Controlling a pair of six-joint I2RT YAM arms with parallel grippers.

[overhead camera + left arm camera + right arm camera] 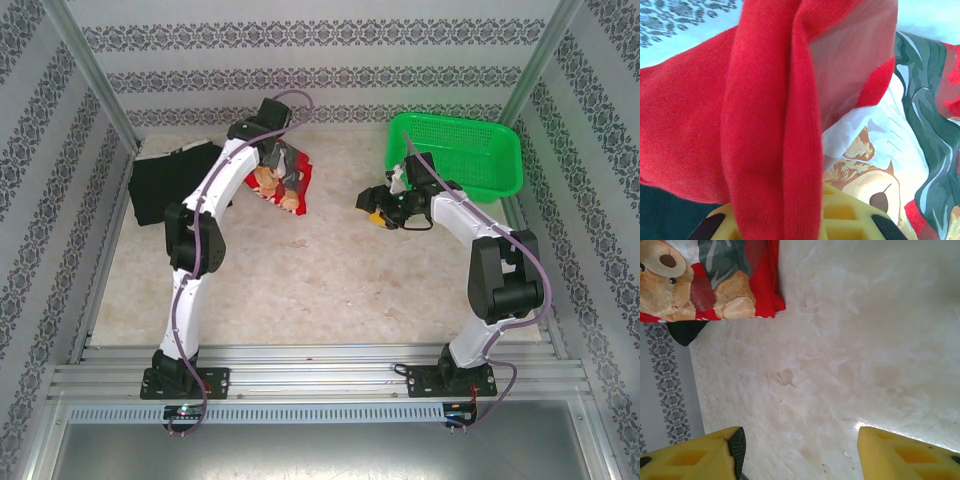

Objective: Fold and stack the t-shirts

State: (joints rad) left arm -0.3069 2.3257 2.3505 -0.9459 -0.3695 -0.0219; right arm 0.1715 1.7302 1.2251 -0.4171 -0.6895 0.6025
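Next, my left gripper lets go of the red t-shirt, folded up on top of the black t-shirt (pixel 184 182).
The red t-shirt (pixel 288 183) hangs from my left gripper above the back middle of the table, its teddy-bear print (pixel 875 182) showing. My left gripper (pixel 283 152) is at its far edge, shut on a fold of the red cloth (pixel 775 150) that runs up between the yellow fingers (pixel 852 212). The black t-shirt (pixel 165 185) lies flat at the back left, partly under the left arm. My right gripper (pixel 367 204) hovers right of the red t-shirt (pixel 715 285), open above bare tabletop with nothing between its fingers (pixel 700 457). A black t-shirt corner (pixel 685 331) peeks from behind the red one.
A green mesh basket (pixel 455 155) stands at the back right, close behind the right arm. Patterned walls and metal posts close in the table (pixel 330 290) on three sides.
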